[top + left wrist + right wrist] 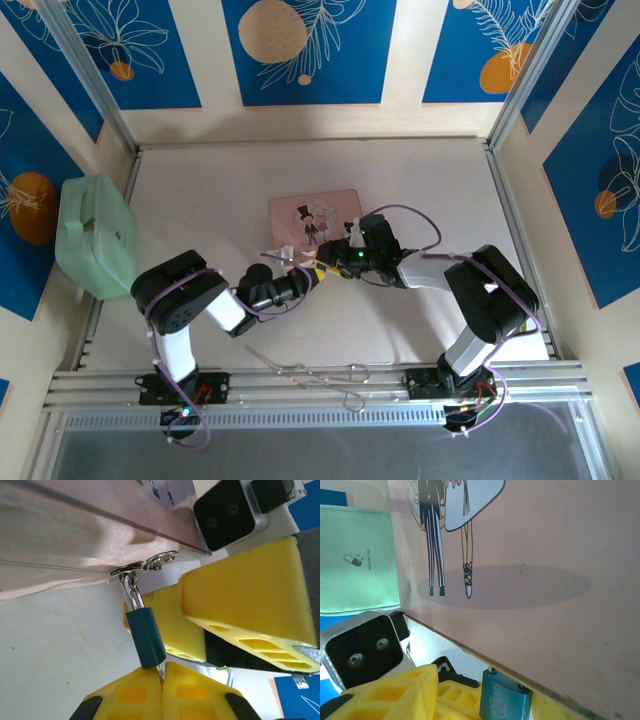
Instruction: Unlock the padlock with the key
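I see the padlock turned edge-on along with the key, so I need to keep my left gripper on the key [160, 671], turn the padlock back square and clamp its body with my right gripper before turning the key.
The padlock [146, 637] is tiny, with a dark bluish body [504, 700]. Its thin silvery shackle [131, 591] hangs through the metal hasp on the front edge of the pink box [315, 215]. My left gripper [163, 674] sits just under the padlock, shut on the key [161, 669]. The key shows as a thin metal sliver reaching the padlock's underside. My right gripper [336, 260] comes in from the right. One of its yellow fingers [172, 625] lies behind the padlock and the other is nearer the camera. They do not clamp the padlock.
A mint green bag [95, 235] lies at the left wall. Metal forceps [320, 375] lie near the front rail. The pink box lid [545, 580] overhangs the padlock. Both grippers crowd together at the box's front edge.
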`<move>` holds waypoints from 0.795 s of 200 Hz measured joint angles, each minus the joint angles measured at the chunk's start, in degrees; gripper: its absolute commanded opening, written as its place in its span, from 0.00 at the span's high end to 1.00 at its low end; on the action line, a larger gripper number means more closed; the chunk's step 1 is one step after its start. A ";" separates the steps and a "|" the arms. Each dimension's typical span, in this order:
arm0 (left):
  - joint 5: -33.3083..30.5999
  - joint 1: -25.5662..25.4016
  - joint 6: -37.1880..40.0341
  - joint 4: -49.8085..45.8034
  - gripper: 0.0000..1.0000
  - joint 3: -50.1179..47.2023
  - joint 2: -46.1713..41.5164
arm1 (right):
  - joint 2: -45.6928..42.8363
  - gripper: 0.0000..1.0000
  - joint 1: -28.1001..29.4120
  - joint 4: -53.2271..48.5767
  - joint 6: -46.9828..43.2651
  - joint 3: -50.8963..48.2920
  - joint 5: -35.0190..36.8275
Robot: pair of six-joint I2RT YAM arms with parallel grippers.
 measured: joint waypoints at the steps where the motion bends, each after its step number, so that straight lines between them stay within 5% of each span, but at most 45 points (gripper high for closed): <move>1: 0.02 0.02 -0.02 -0.02 1.00 0.00 -0.02 | -0.02 0.51 0.00 0.11 0.02 0.00 -0.02; 62: 0.42 0.31 -1.81 -0.70 1.00 0.00 -0.85 | -0.17 0.61 0.00 2.36 0.07 -1.31 -0.13; 155: 0.13 1.20 -3.15 -0.26 1.00 0.00 -0.66 | 1.07 0.99 -0.31 6.21 -0.87 -2.01 1.70; 159: 0.13 1.20 -3.15 -0.26 0.94 0.02 -0.57 | 1.11 1.00 -0.31 6.25 -0.90 -2.01 1.73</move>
